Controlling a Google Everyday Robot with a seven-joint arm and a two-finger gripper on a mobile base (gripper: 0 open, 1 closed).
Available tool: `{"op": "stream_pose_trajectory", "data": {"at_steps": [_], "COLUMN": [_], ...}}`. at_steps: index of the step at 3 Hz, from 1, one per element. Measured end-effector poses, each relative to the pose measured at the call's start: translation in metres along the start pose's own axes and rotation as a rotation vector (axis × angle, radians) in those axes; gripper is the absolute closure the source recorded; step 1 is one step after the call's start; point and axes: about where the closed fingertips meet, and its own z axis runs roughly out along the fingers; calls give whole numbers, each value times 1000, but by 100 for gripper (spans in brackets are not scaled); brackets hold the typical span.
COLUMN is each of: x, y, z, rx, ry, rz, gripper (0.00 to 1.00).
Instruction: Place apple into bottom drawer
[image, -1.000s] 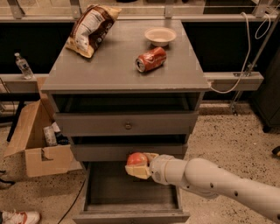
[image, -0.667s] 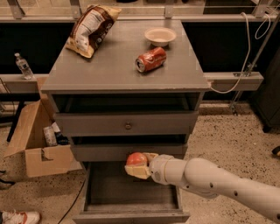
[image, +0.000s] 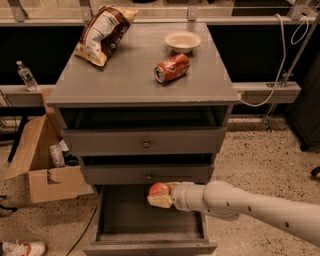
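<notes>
The apple will drop from my gripper near the middle of the open bottom drawer's grey bottom (image: 158, 208). The apple is now held over that drawer.
The apple (image: 158, 189) is small, round and orange-red. My gripper (image: 160, 196) is shut on it and holds it over the open bottom drawer (image: 125, 220), near the drawer's back and just under the middle drawer's front. My white arm (image: 250, 204) reaches in from the lower right. The bottom drawer is pulled out and its plain grey floor shows; nothing lies in it that I can see.
The grey cabinet top (image: 130, 75) carries a chip bag (image: 102, 34), a red soda can (image: 171, 68) on its side and a small white bowl (image: 182, 41). An open cardboard box (image: 42, 160) stands left of the cabinet. A water bottle (image: 26, 76) stands on the left ledge.
My gripper and the apple have moved down over the back of the bottom drawer.
</notes>
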Motion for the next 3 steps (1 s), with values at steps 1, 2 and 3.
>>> {"op": "stream_pose_trajectory", "data": {"at_steps": [1, 2, 3], "x": [43, 74, 74], "y": [-36, -61, -61], "z": [40, 73, 73], "rx": [-64, -113, -113], "ry": [18, 22, 23], "rz": [21, 71, 71], "gripper": [100, 100, 100]}}
